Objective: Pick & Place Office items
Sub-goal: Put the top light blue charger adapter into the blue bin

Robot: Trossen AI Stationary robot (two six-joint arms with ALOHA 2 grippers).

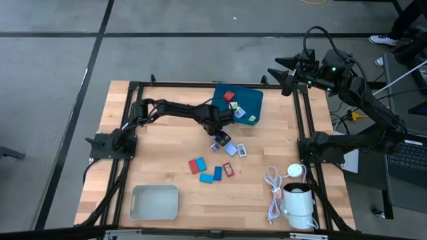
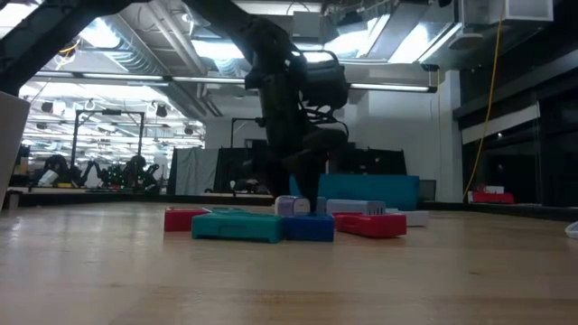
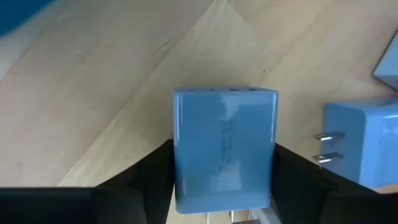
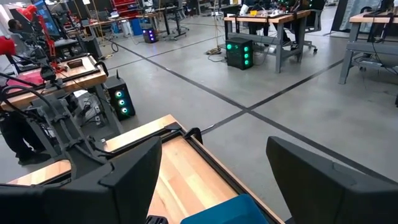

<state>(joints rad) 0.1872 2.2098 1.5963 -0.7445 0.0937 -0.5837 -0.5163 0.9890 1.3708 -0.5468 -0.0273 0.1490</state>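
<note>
I will set the lavender-blue block down with my left gripper in the blue bin [image 1: 253,107], just beyond the small green piece.
My left gripper [image 1: 219,137] reaches over the middle of the table, just near of the blue bin [image 1: 244,93], and is shut on a lavender-blue rectangular block [image 3: 224,149]. A second lavender block with two metal prongs [image 3: 364,146] lies beside it on the wood. More pieces lie flat on the table: a red one [image 1: 196,165], three blue ones [image 1: 207,177], a small red one [image 1: 229,170] and a white one [image 1: 241,151]. Red and pale pieces sit in the blue bin. My right gripper [image 4: 211,168] is open, raised beyond the table's far right corner. My left gripper pinches the lavender-blue block by its two long side faces [image 3: 180,168], one finger [image 3: 152,177] on each side. It comes from above, pointing down, and the block stands lengthwise between the fingers. Whether the block's lower end rests on the table I cannot tell.
A white tray [image 1: 155,201] sits near the table's near left corner. A coiled white cable [image 1: 273,188] and a white cylindrical device [image 1: 298,200] stand at the near right corner. A black frame [image 1: 303,120] runs along the table's edges. Bare wood lies left of centre.
</note>
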